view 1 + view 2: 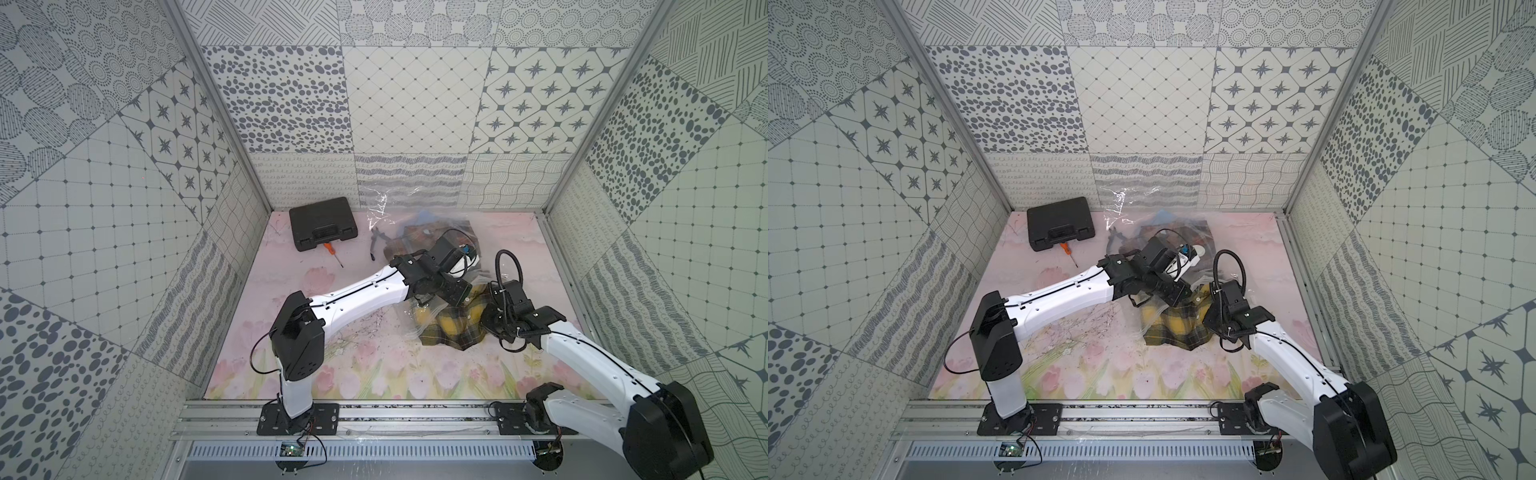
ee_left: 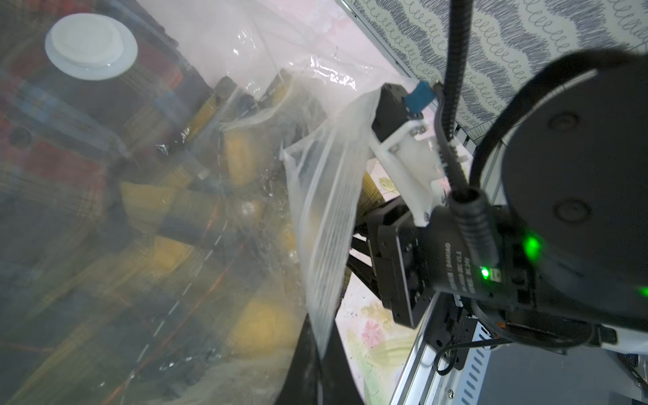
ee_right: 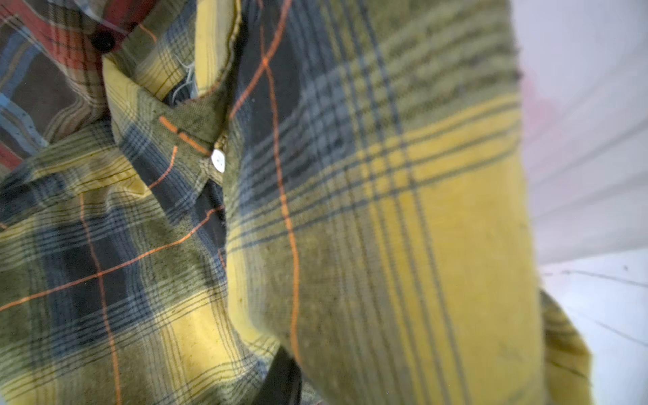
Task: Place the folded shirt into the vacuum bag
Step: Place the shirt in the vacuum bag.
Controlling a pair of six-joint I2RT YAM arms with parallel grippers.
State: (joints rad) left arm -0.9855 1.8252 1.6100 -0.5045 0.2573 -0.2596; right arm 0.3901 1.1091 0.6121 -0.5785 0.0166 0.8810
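The near part of the shirt sticks out of the opening of the vacuum bag, so next my right gripper takes a new hold by the shirt's raised fold (image 1: 477,313) and pushes the shirt further in.
The folded shirt (image 1: 453,328) (image 1: 1177,328) is yellow, grey and dark plaid and lies at the right of the mat, its far part under clear plastic. The vacuum bag (image 1: 386,203) (image 1: 1121,199) stretches from the back wall to it. Its round white valve cap (image 2: 91,47) sits over a red and blue plaid garment (image 2: 52,157) inside. My left gripper (image 2: 317,371) is shut on the bag's ribbed mouth strip (image 2: 326,217) and holds it raised. My right gripper (image 3: 298,371) sits at the shirt's right edge. A raised fold of the shirt (image 3: 403,228) comes out of its jaws and hides all but one dark finger (image 3: 280,378).
A black tool case (image 1: 323,222) lies at the back left, with an orange-handled screwdriver (image 1: 332,253) in front of it and pliers (image 1: 378,241) beside the bag. The right wall stands close behind the right arm. A metal rail (image 1: 374,419) runs along the front.
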